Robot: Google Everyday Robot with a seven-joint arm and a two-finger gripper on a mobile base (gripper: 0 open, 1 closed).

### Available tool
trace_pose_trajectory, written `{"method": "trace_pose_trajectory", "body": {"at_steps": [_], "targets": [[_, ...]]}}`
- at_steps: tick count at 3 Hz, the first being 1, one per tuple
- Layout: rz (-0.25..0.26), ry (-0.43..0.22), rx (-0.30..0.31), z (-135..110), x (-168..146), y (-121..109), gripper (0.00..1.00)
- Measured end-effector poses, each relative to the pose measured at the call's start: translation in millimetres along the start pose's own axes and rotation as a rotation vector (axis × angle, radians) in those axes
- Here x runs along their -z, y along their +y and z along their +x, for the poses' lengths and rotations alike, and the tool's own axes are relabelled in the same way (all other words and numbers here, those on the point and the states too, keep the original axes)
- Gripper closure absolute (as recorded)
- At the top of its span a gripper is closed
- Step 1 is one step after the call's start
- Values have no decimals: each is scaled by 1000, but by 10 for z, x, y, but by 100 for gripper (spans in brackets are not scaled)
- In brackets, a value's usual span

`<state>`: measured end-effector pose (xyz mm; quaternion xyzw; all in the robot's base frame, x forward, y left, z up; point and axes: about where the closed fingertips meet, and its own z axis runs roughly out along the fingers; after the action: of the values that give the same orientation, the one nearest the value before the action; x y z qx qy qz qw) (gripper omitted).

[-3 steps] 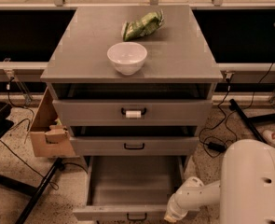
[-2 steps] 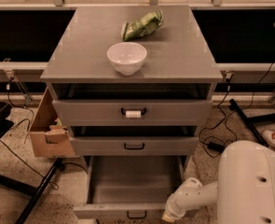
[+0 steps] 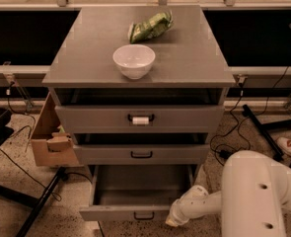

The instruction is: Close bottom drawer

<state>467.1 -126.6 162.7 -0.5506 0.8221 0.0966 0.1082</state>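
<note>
The bottom drawer's front panel is to be pushed in just beneath the middle drawer (image 3: 138,179). Next, my gripper lets go of the bottom drawer there.
The bottom drawer (image 3: 135,213) of the grey cabinet (image 3: 140,48) is pulled far out, showing its long flat grey tray and a small black handle (image 3: 143,216) on the short front panel. The tray looks empty. My gripper (image 3: 173,220) is at the end of the white arm (image 3: 204,204), low at the right end of the drawer's front panel, touching or almost touching it. The middle drawer (image 3: 141,154) and the top drawer (image 3: 140,118) with a white tag stand slightly open above.
A white bowl (image 3: 133,60) and a green chip bag (image 3: 151,26) rest on the cabinet top. A cardboard box (image 3: 51,142) leans at the cabinet's left side. Cables run over the floor on both sides. My white arm housing (image 3: 261,194) fills the lower right.
The drawer front has moved back a little toward the cabinet, and my gripper has moved with it at its right end.
</note>
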Motion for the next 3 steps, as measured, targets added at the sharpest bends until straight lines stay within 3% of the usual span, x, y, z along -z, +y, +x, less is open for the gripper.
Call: {"method": "trace_pose_trajectory", "body": {"at_steps": [1, 2, 3], "targets": [[24, -19, 13, -79, -91, -128, 100], [94, -64, 31, -303, -268, -578, 100], [94, -64, 31, -300, -268, -562, 100]]}}
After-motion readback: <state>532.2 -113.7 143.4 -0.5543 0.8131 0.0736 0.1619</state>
